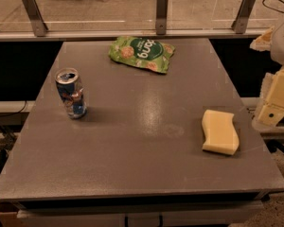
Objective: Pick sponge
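My gripper should grasp the far end of the sponge (217, 120), toward the green snack bag.
The sponge (220, 132) is a pale yellow foam block with wavy sides. It lies flat on the grey table (132, 141), near the right edge, toward the front. My gripper (273, 100) is at the right edge of the view, just beyond the table's right side, to the right of the sponge and a little above it. It shows as cream-yellow angular parts and holds nothing. It is apart from the sponge.
An open blue and silver can (70, 93) stands upright at the table's left. A green snack bag (141, 54) lies at the back centre. A railing with metal posts (162, 13) runs behind the table. The table's front edge is close to the bottom.
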Robot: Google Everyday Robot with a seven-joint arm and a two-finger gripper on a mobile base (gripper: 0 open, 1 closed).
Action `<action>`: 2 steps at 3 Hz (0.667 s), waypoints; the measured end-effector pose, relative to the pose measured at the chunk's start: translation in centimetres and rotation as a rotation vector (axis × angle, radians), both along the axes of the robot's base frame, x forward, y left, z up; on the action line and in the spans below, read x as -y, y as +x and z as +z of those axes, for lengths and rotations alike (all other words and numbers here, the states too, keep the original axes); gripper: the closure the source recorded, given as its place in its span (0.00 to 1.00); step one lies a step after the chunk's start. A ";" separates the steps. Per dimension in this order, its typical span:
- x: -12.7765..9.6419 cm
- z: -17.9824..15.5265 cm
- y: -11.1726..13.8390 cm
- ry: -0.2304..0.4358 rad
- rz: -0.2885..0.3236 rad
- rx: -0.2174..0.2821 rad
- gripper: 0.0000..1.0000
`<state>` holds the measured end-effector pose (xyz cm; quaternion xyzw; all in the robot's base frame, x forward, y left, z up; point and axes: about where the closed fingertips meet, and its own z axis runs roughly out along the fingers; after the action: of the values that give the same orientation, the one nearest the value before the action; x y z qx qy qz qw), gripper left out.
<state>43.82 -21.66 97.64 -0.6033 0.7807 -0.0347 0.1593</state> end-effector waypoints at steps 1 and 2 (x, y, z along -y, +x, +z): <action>0.0 0.0 0.0 0.000 0.000 0.000 0.00; 0.0 -1.0 0.5 0.014 -0.018 0.007 0.00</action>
<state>44.27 -21.69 96.59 -0.5949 0.7858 -0.0329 0.1657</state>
